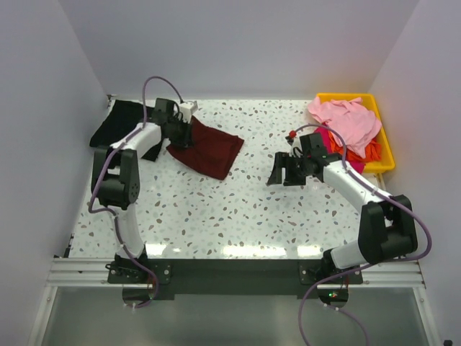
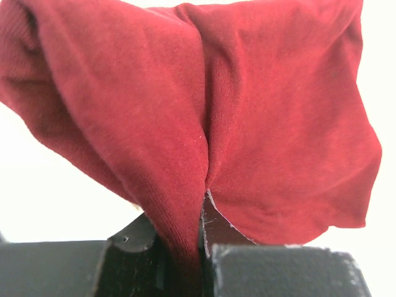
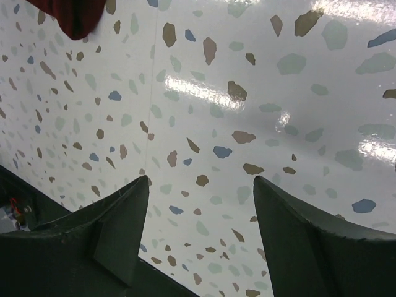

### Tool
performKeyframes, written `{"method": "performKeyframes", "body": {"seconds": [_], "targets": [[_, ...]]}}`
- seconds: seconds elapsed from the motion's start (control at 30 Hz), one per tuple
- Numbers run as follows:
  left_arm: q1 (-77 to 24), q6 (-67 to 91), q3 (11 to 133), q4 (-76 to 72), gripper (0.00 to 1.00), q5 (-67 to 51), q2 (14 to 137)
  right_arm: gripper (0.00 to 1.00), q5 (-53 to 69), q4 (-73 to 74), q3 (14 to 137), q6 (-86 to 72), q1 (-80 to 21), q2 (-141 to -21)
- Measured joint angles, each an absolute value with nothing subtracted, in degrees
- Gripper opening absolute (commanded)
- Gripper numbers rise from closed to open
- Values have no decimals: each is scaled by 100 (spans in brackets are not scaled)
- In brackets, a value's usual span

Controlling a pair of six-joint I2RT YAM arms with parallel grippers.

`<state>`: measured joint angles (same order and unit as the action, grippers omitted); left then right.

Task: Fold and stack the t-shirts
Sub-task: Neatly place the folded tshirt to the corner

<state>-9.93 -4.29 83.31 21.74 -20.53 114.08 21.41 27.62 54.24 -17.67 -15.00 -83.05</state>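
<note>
Next, my left gripper lets go of the dark maroon t-shirt on top of the folded black t-shirt (image 1: 139,130).
The dark maroon t-shirt (image 1: 210,148) lies folded on the speckled table, left of centre. My left gripper (image 1: 181,135) is shut on its left edge and lifts it; in the left wrist view the maroon cloth (image 2: 247,124) is pinched between the jaws and hangs in front. A black t-shirt (image 1: 122,124) lies at the far left, behind the left arm. A light pink t-shirt (image 1: 347,119) tops a heap in the yellow bin, with orange cloth (image 1: 371,151) and magenta cloth (image 1: 354,165) under it. My right gripper (image 1: 282,173) is open and empty above bare table. A maroon corner (image 3: 71,15) shows in its view.
The yellow plastic bin (image 1: 385,148) stands at the far right of the table. White walls close the left, back and right sides. The speckled tabletop (image 1: 238,209) stretches between the two arms.
</note>
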Motion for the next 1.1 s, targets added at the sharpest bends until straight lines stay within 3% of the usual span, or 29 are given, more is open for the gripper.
{"method": "performKeyframes", "body": {"seconds": [0.5,1.1], "targets": [[316,-1315,10252,3697,0,-2692,11402,72,2567,2755,5345,-1594,-1500,-8438],[1483,-1605,11443,4598,0,-3566,11598,72,2720,2683,5199,-1597,-1500,-8543]]}}
